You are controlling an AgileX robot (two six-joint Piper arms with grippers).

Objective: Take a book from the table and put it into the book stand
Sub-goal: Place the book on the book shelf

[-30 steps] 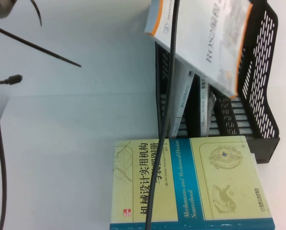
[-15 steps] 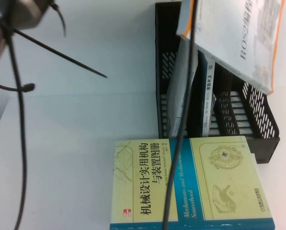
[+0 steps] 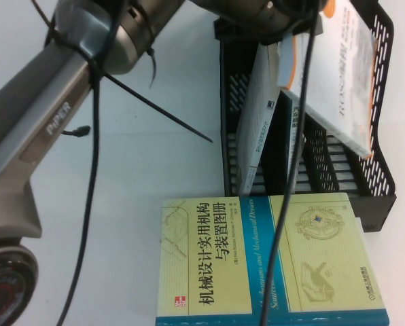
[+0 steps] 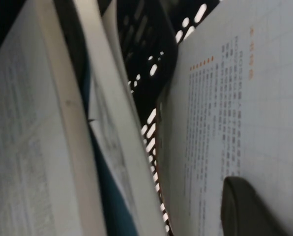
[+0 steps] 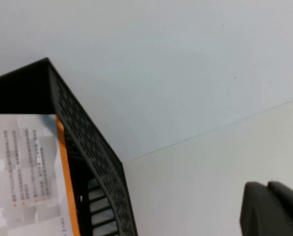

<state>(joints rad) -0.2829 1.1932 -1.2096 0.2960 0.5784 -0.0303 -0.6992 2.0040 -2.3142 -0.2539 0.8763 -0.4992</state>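
Observation:
I will release the white book from my left gripper between the upright books and the stand's outer mesh side [image 3: 334, 146].
My left gripper [image 3: 284, 19] reaches over the black mesh book stand [image 3: 382, 170] and is shut on a white book with an orange edge [image 3: 331, 81]. The book is tilted and sits partly down in the stand's right compartment. In the left wrist view one dark finger [image 4: 249, 206] presses on the book's cover [image 4: 245, 98], with the stand's mesh [image 4: 156, 44] behind it. My right gripper [image 5: 270, 209] is shut and empty over the bare table, beside the stand's corner [image 5: 87, 137]; the white book [image 5: 23, 172] shows there too. The right gripper is out of the high view.
A yellow and blue book [image 3: 257, 258] lies flat on the table in front of the stand. Two other books [image 3: 257, 115] [image 3: 294, 136] stand upright in the stand's left compartments. My left arm [image 3: 46, 129] and its cables cross the table's left side.
My left arm has swung into the high view. The white book moved right, then came down lower into the stand's right compartment.

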